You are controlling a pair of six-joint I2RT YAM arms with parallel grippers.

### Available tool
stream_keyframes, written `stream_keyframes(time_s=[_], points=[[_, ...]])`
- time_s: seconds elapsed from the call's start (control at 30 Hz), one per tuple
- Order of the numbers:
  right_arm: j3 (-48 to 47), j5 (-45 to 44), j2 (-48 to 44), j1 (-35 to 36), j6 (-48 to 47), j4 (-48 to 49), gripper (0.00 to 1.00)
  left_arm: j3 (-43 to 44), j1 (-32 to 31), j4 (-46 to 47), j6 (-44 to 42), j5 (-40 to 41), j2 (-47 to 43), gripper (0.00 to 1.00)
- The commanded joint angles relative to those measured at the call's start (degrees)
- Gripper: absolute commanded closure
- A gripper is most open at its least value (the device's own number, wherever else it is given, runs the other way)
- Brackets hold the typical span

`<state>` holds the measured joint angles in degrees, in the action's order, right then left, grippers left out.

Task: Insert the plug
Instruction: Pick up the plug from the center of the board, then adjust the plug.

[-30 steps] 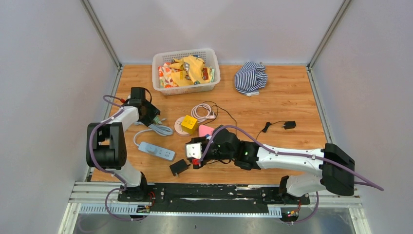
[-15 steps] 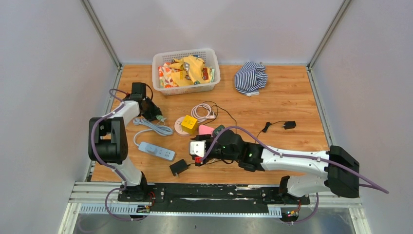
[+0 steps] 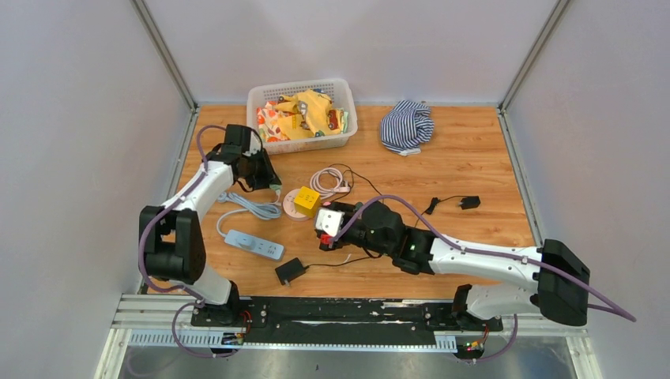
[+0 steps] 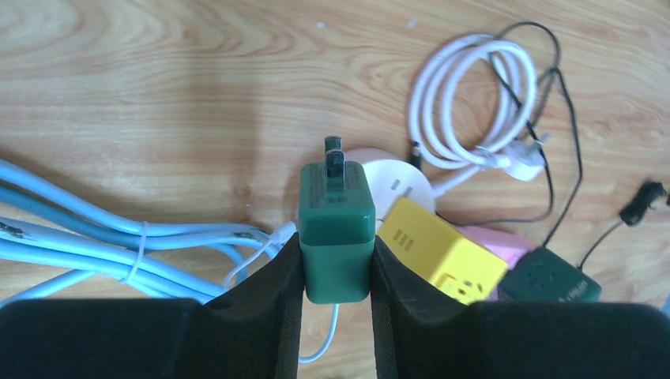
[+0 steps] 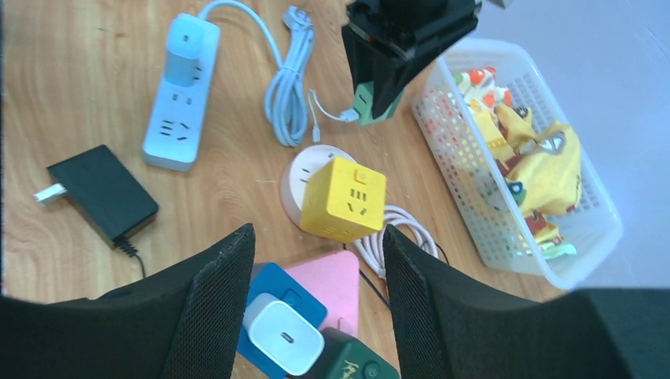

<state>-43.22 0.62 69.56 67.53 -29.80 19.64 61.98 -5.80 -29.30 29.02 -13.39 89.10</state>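
My left gripper is holding the green plug, which hovers beside the yellow cube (image 3: 310, 185) now. It will release it into my right gripper, higher up and closer to my base than it is now.
My left gripper (image 4: 336, 246) is shut on a green plug (image 4: 336, 225), whose two metal prongs point to the back, near the yellow cube socket (image 4: 438, 253) on its round white base. In the top view the left gripper (image 3: 272, 183) hovers just left of that cube (image 3: 306, 200). The right wrist view shows the green plug (image 5: 370, 103) held above the table. My right gripper (image 5: 316, 237) is open over a blue socket (image 5: 272, 288) carrying a white charger (image 5: 283, 333), with nothing between its fingers.
A white power strip (image 3: 254, 245) with a coiled pale-blue cord lies at the left. A black adapter (image 3: 291, 271) sits near the front. A pink block (image 5: 336, 284), a dark green socket (image 4: 549, 276), a white cable coil (image 4: 466, 103), a basket (image 3: 302, 84) and a striped cloth (image 3: 407, 125) are also there.
The left gripper closed on the green plug and carried it right, toward the yellow cube. The right gripper moved away from the near edge, toward the cube.
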Motion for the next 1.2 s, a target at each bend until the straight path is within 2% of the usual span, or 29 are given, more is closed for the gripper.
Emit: stream_keyframes(time_s=[0.0, 0.17, 0.33, 0.43, 0.53, 0.87, 1.0, 1.17], points=[[-2.03, -1.5, -0.76, -3.63, 2.25, 0.48, 0.38, 2.28, -1.97, -2.21, -5.75, -4.41, -4.67, 0.97], [-3.56, 6.57, -1.1, -8.29, 6.61, 0.93, 0.38, 3.63, -2.76, -2.67, -8.79, -10.95, -8.19, 0.96], [-6.35, 16.9, 0.48, -12.84, 5.26, -1.48, 0.37, 3.47, -3.18, -1.04, -12.57, -16.05, -12.86, 0.95], [-8.25, 22.13, 1.13, -15.34, 0.83, -4.55, 0.37, 3.38, -5.38, -0.79, -16.66, -16.49, -15.84, 0.95], [-7.88, 25.87, 1.11, -16.07, -12.14, -7.42, 0.34, 3.27, -8.83, -0.77, -18.95, -17.63, -17.56, 0.96], [-8.65, 24.1, -1.03, -16.01, -36.42, -14.25, 0.31, 5.41, -14.07, -3.45, -18.64, -32.33, -16.44, 0.97], [-9.37, 22.72, 0.09, -15.97, -42.93, -15.0, 0.33, 5.64, -14.71, -4.58, -18.12, -32.58, -17.87, 0.97], [-9.44, 22.1, 0.37, -15.94, -46.22, -10.41, 0.34, 6.31, -14.76, -7.27, -18.55, -29.71, -18.26, 0.97]])
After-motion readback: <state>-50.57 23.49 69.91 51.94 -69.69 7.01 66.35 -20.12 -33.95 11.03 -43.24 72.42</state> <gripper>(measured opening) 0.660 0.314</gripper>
